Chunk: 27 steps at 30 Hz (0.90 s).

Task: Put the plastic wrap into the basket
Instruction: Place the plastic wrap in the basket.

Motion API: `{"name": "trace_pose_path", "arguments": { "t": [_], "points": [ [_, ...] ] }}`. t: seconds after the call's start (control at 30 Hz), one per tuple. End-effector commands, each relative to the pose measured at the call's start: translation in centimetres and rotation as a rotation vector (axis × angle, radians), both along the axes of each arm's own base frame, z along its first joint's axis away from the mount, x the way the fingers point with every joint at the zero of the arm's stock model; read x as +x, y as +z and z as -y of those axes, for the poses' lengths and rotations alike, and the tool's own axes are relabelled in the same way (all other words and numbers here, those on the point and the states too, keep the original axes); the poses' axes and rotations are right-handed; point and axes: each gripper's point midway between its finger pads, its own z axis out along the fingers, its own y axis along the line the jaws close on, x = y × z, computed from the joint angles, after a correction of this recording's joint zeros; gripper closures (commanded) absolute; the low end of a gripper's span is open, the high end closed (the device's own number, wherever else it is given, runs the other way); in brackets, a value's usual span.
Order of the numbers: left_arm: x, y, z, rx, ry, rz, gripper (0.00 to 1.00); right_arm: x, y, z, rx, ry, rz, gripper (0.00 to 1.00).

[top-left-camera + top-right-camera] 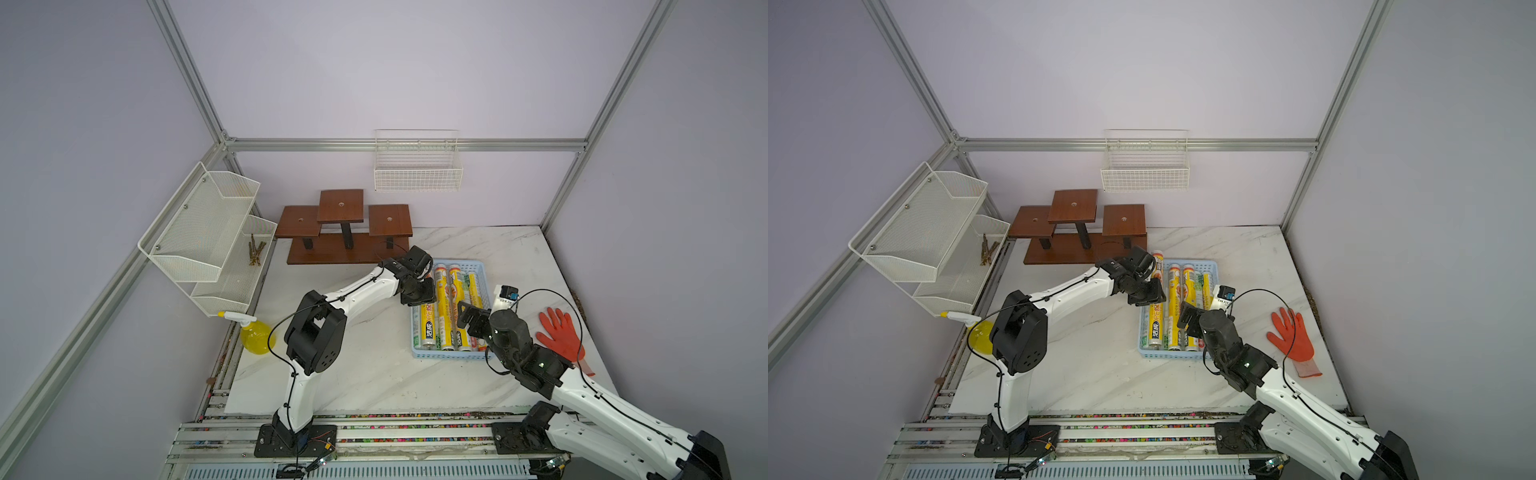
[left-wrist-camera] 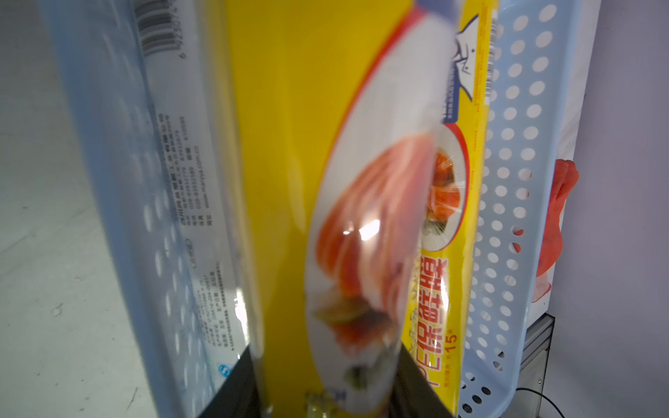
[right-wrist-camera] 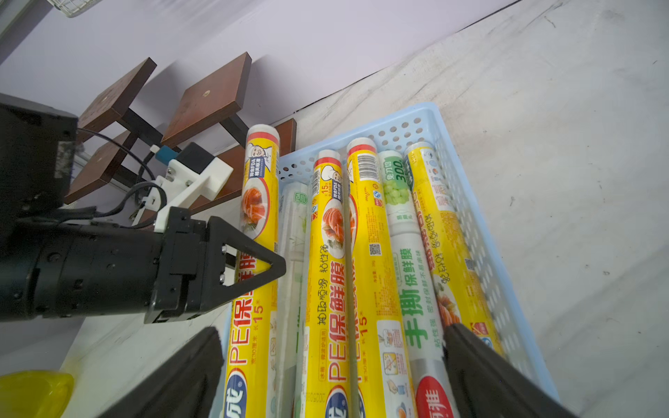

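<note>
My left gripper needs to let go of the yellow roll in the basket (image 1: 430,310) (image 2: 296,299) between the white roll and the neighbouring yellow roll.
The light blue basket (image 1: 449,354) (image 1: 1173,355) (image 3: 467,202) lies on the marble table with several plastic wrap rolls (image 1: 446,299) (image 3: 365,253) lying lengthwise in it. My left gripper (image 1: 424,293) (image 1: 1152,293) (image 2: 325,398) is shut on a yellow roll (image 1: 428,328) (image 1: 1155,320) (image 2: 289,181) (image 3: 259,188). That roll runs along the basket's left side, and its far end sticks out past the far wall. My right gripper (image 1: 467,316) (image 1: 1187,318) (image 3: 333,362) hangs open above the rolls at the basket's near right, holding nothing.
An orange glove (image 1: 559,334) lies right of the basket. A brown wooden stand (image 1: 345,232) sits at the back, left of the basket. A yellow spray bottle (image 1: 255,336) stands at the table's left edge under a white mesh rack (image 1: 208,237). A white wire basket (image 1: 417,174) hangs on the back wall.
</note>
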Motion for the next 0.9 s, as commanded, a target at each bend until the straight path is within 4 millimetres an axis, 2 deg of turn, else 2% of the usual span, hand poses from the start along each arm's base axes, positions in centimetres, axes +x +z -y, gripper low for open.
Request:
{"name": "trace_pose_path", "arguments": {
  "t": [0.0, 0.57, 0.87],
  "points": [
    [0.2, 0.9, 0.6, -0.013, -0.007, 0.015, 0.68, -0.1, -0.1, 0.1, 0.003, -0.002, -0.007, 0.01],
    [-0.2, -0.3, 1.9, -0.028, -0.040, -0.026, 0.58, 0.2, -0.8, 0.1, -0.008, 0.001, -0.025, 0.01],
    [-0.4, -1.2, 1.8, -0.004, -0.032, -0.047, 0.52, 0.2, -0.6, 0.4, -0.010, -0.008, -0.020, 0.01]
  ]
}}
